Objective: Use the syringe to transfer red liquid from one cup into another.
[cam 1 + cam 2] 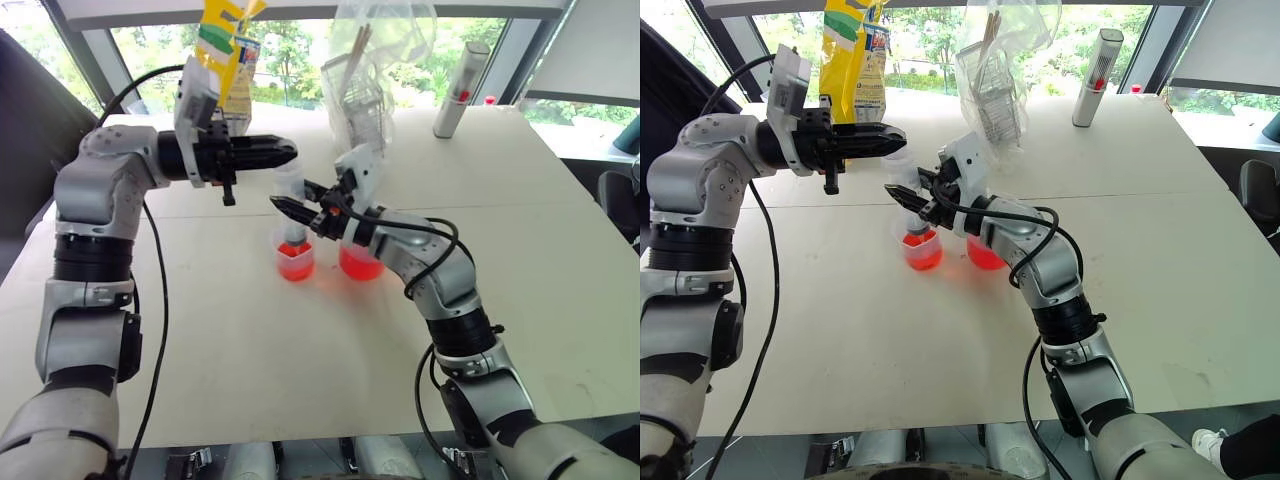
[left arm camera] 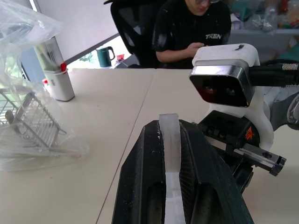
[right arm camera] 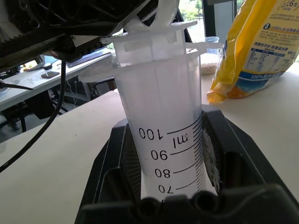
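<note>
Next, my right gripper releases the clear syringe on the table (image 1: 439, 256) beside the wider cup, away from the other cup.
The clear syringe (image 1: 289, 182) stands upright at the table's middle, its graduated barrel (image 3: 161, 116) clamped in my right gripper (image 1: 292, 200), which is shut on it from the right. Coming in level from the left, my left gripper (image 1: 285, 152) is shut on the pale plunger (image 2: 169, 135) at the syringe's top. The syringe's lower end goes down into a clear cup (image 1: 295, 262) holding red liquid (image 1: 295, 270). Close to that cup's right stands a second, slightly wider clear cup (image 1: 358, 264) with red liquid, partly hidden behind my right gripper. I cannot tell which cup has the spout.
A yellow bag (image 1: 225, 60), a clear plastic bag with a wire rack (image 1: 365, 95) and a grey capped cylinder (image 1: 458, 90) stand along the table's far side. A seated person (image 2: 191, 32) and a green mug (image 2: 105, 56) are beyond the table's right edge.
</note>
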Controlling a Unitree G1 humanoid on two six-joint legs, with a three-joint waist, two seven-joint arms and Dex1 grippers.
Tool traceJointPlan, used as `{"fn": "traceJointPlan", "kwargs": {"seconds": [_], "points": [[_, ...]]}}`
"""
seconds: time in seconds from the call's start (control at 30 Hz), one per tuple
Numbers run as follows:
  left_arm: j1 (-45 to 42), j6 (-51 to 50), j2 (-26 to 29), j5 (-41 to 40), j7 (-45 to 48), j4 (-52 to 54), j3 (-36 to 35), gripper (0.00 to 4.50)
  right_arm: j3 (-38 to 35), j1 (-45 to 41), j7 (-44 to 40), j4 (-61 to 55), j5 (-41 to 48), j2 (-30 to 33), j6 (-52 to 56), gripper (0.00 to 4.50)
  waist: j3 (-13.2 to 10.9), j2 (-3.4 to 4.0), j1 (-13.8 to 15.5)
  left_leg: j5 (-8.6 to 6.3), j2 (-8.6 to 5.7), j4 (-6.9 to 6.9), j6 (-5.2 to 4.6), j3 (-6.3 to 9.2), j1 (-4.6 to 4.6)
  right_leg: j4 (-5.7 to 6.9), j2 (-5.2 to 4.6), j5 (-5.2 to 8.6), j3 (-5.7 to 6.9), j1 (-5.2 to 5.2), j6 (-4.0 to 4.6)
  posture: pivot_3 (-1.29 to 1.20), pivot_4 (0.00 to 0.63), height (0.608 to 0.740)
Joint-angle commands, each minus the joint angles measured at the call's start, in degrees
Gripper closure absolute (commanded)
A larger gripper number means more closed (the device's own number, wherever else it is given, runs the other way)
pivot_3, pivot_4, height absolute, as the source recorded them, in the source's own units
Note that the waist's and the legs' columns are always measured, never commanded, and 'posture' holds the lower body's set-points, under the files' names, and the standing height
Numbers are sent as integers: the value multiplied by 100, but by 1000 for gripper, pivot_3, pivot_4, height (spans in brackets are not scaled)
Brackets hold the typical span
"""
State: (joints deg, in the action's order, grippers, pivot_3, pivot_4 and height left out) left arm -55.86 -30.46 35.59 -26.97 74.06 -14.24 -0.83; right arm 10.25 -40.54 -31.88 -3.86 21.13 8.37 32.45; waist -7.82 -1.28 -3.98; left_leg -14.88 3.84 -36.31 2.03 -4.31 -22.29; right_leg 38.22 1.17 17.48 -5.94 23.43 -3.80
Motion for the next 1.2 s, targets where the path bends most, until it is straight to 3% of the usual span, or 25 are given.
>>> {"fn": "traceJointPlan", "kwargs": {"seconds": [0.03, 0.4, 0.6, 0.7, 1.0, 1.2], "points": [[313, -71, 69, 255, 33, 65, 367, 4424, -629, -540, 181, -776, 286, -24, -245, 3092, 0, 0, -3, 0, 0, 0, 0, 0, 0, 0, 0, 0, 0, 0, 0, 0, 150, 739], [-5, -456, 69, -100, -247, 63, -21, 4424, -460, -362, 176, -689, 208, -68, -255, 3092, 0, 0, -1, 0, 0, 1, 0, 1, 0, -1, 0, 0, 0, 0, 0, 0, 150, 739], [-225, -728, 71, -307, -493, -41, -312, 1799, -312, -201, 157, -664, 182, -181, -267, 3092, 0, 0, -9, 0, 0, 1, 0, 2, -1, -2, 0, 0, 1, 0, 0, 0, 150, 739], [-269, -722, 114, -317, -656, -79, -452, 128, -258, -148, 139, -706, 183, -229, -250, 3092, 0, 0, -6, 0, 0, 4, 0, 5, 0, -2, 2, 0, 0, 2, 0, 0, 150, 739], [313, -864, 764, -474, -484, 362, -602, 52, -346, -195, 212, -581, 153, -328, -163, 3092, 0, 0, -12, 0, 2, 8, 0, 9, 4, -1, 1, 0, -4, 4, 0, 0, 150, 739], [1002, -890, 787, -532, -562, 991, -512, 52, -1106, -999, 736, -584, 431, 68, 762, 3092, 0, -1, 13, 2, 3, 3, 4, 10, -3, -1, -18, 0, 0, 3, 0, 0, 150, 739]]}}
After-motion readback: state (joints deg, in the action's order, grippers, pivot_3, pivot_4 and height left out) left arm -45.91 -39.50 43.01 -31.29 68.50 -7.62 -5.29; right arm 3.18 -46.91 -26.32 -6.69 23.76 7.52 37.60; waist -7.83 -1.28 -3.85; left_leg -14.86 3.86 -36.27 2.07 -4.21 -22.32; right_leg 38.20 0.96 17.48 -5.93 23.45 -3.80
